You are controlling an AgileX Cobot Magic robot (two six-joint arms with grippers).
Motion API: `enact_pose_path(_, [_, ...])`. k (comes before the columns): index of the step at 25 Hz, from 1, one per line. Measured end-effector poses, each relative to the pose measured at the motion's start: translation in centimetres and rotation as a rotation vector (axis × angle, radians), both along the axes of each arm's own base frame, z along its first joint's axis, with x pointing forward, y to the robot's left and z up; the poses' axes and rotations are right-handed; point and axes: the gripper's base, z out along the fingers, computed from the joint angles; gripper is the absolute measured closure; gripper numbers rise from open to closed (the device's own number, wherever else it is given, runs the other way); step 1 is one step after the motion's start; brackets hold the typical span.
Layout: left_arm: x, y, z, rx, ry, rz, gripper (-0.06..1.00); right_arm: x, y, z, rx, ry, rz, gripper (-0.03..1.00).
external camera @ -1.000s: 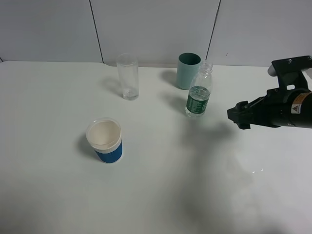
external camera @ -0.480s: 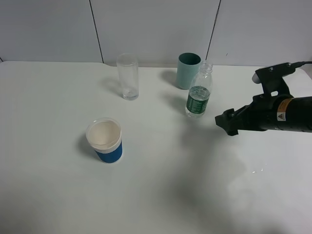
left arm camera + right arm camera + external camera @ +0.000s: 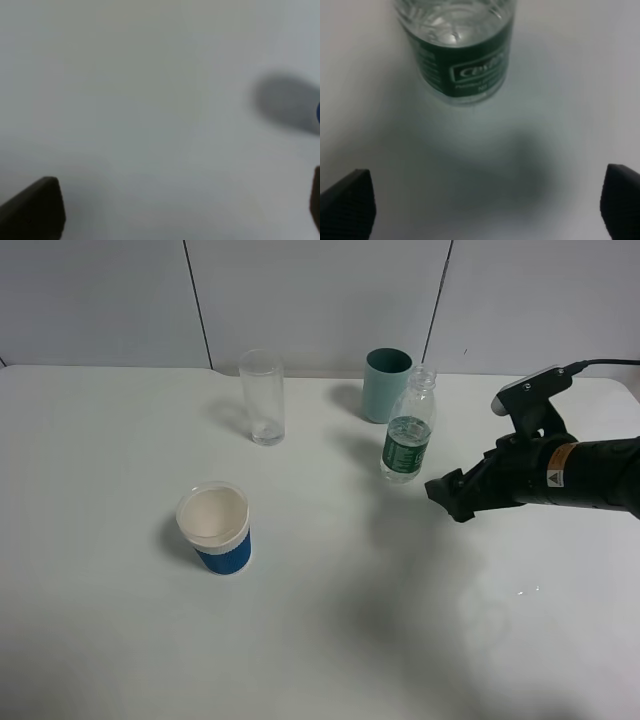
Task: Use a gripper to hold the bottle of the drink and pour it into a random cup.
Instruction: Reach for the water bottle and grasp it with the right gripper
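The drink bottle has the dark green label [image 3: 405,446] [image 3: 465,67] below its clear part. My right gripper goes there next and closes on it.
The bottle of the drink [image 3: 408,435] stands upright and uncapped on the white table, right of centre, with its dark green label facing my right gripper. The right gripper [image 3: 445,495] hovers just right of the bottle and slightly nearer the front, not touching it. In the right wrist view its fingers [image 3: 347,202] stand wide apart, the gripper [image 3: 482,205] is open and empty, and the bottle [image 3: 460,50] lies straight ahead. The cup [image 3: 215,525], blue-banded with a white rim, sits front left. My left gripper [image 3: 172,210] is open over bare table.
A tall clear glass tumbler [image 3: 263,397] stands at the back, left of centre. A teal-green cup [image 3: 385,383] stands close behind the bottle. A white panelled wall runs along the table's far edge.
My right gripper has moved left and slightly toward the front, closing most of the gap to the bottle. Bottle and cups have not moved.
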Motion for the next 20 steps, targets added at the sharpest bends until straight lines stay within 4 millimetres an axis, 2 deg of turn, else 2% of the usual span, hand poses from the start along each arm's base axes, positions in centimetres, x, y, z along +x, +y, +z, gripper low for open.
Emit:
enact_pose_path(5, [0.0,0.0,0.0,0.000,0.000,0.000,-0.05,0.2,0.1,0.2,-0.036,-0.052,0.054,0.08])
enact_pose_path(14, [0.0,0.0,0.0,0.000,0.000,0.000,-0.05,0.8,-0.5,0.3,-0.016,-0.080,0.023,0.08])
enact_pose_path(20, [0.0,0.0,0.0,0.000,0.000,0.000,-0.05,1.7,-0.3,-1.3,-0.008,-0.031,0.006,0.08])
